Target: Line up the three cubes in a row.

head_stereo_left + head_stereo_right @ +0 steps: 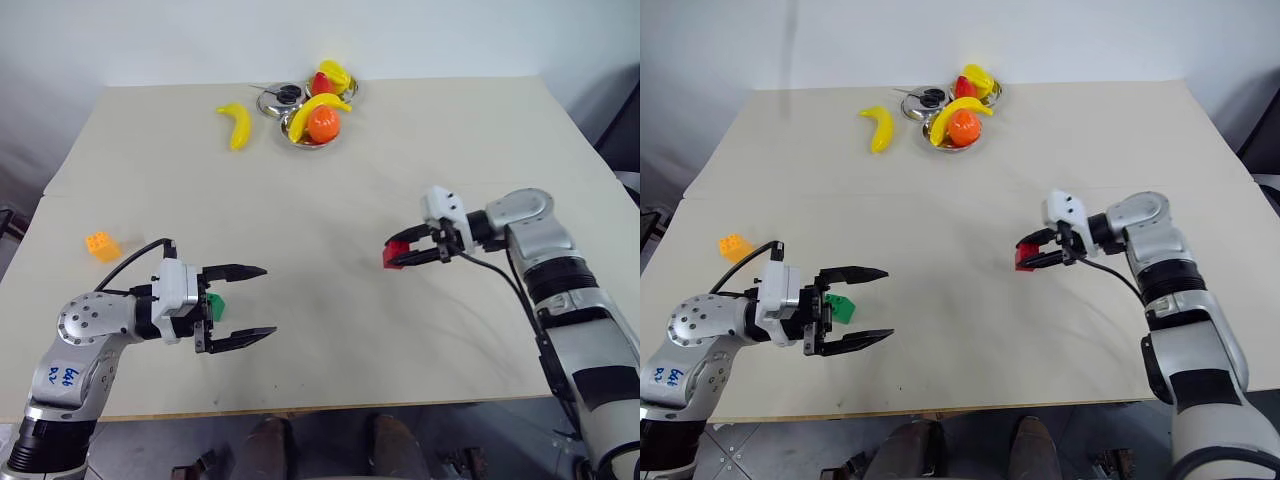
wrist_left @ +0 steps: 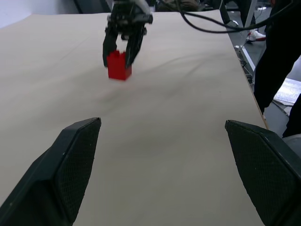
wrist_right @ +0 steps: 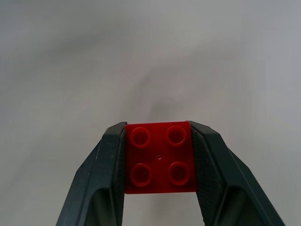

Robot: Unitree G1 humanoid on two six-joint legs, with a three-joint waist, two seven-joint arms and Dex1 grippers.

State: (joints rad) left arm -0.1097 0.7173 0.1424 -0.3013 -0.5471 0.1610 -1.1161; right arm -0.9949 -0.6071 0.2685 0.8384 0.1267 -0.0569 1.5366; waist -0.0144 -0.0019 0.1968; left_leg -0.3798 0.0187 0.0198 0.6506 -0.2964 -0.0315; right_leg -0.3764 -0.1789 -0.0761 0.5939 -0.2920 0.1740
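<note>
The green cube is under my left gripper's fingers, which should next back up to it and close on the cube's opposite sides (image 1: 216,307), below the studs.
My right gripper (image 1: 397,254) is shut on the red cube (image 1: 1024,257), right of the table's middle. In the right wrist view the red cube (image 3: 160,157) sits studs-up between both fingers. I cannot tell whether it touches the table. The green cube (image 1: 214,302) lies on the table near the front left, tucked by the base of my left gripper's fingers. My left gripper (image 1: 268,300) is open and level, with nothing between its fingertips. The orange-yellow cube (image 1: 102,245) lies alone near the table's left edge.
At the table's far edge stand metal bowls (image 1: 300,133) with bananas, a round orange fruit (image 1: 324,122) and a red fruit. A loose banana (image 1: 237,125) lies to their left. In the left wrist view a person's dark leg (image 2: 277,56) stands beyond the table's side.
</note>
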